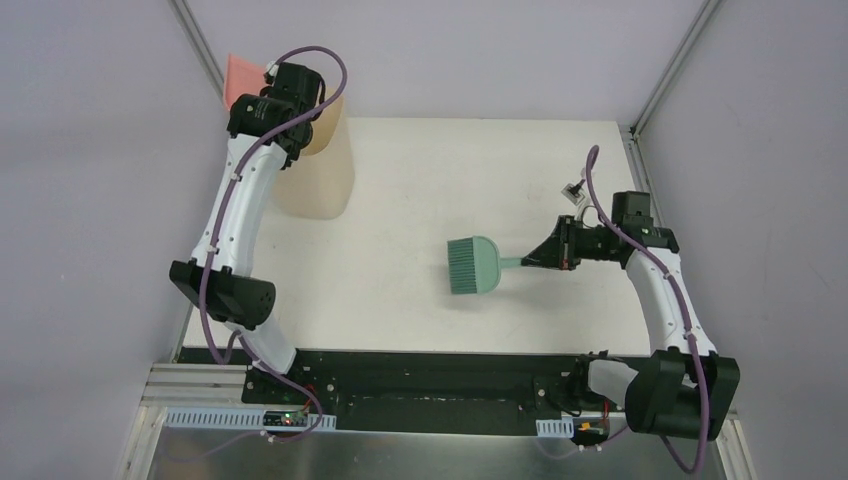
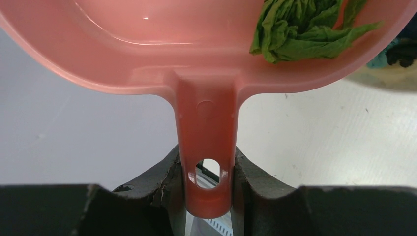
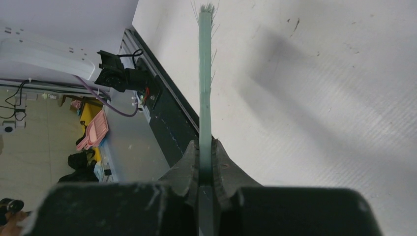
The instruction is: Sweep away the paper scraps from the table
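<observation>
I need to use my right gripper to set down and release the teal hand brush on the white table (image 1: 464, 303), close to its black front edge.
My left gripper (image 2: 209, 184) is shut on the handle of the pink dustpan (image 2: 162, 54), held tilted over the cream bin (image 1: 322, 165) at the table's far left. A green paper scrap (image 2: 300, 29) lies in the pan at its right side. Dark and teal scraps (image 2: 401, 51) show inside the bin below the pan's right rim. From above, only a corner of the dustpan (image 1: 243, 72) shows behind the left wrist (image 1: 280, 105). My right gripper (image 3: 205, 155) is shut on the thin handle of the teal hand brush (image 1: 473, 264), which is held over the white table (image 1: 430, 170) at mid-right. No scraps show on the tabletop.
The cream bin stands on the far left corner of the table. The right arm's small wrist camera, with its cable (image 1: 574, 190), shows near the right edge. Metal frame posts run up at both back corners. The black front edge (image 1: 440, 365) carries both arm bases.
</observation>
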